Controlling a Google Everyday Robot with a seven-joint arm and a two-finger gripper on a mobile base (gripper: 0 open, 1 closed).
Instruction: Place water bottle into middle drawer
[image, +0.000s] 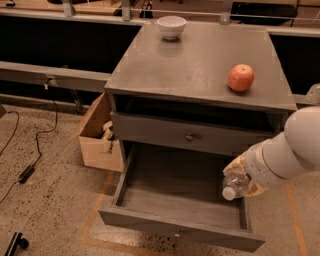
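Observation:
I need to use my gripper to set the water bottle down on the bottom of the open middle drawer, at a spot halfway (178, 198) along the drawer's front panel. The bottle still hangs just above that drawer.
The water bottle (235, 185), clear with a white cap pointing down-left, is held in my gripper (241, 181) at the end of the white arm that comes in from the right. Yellowish fingers (234, 167) wrap the bottle's body; most of the bottle is hidden behind them and the wrist. The bottle hangs just above the right end of the middle drawer (170, 197), which is pulled wide open and empty, its front panel nearest me. The upper drawer (189, 136) with its round knob is closed.
On the grey cabinet top (195, 60) sit a red apple (241, 77) at the right and a white bowl (171, 26) at the back. An open cardboard box (97, 135) stands on the floor left of the cabinet. Cables (30, 150) lie further left.

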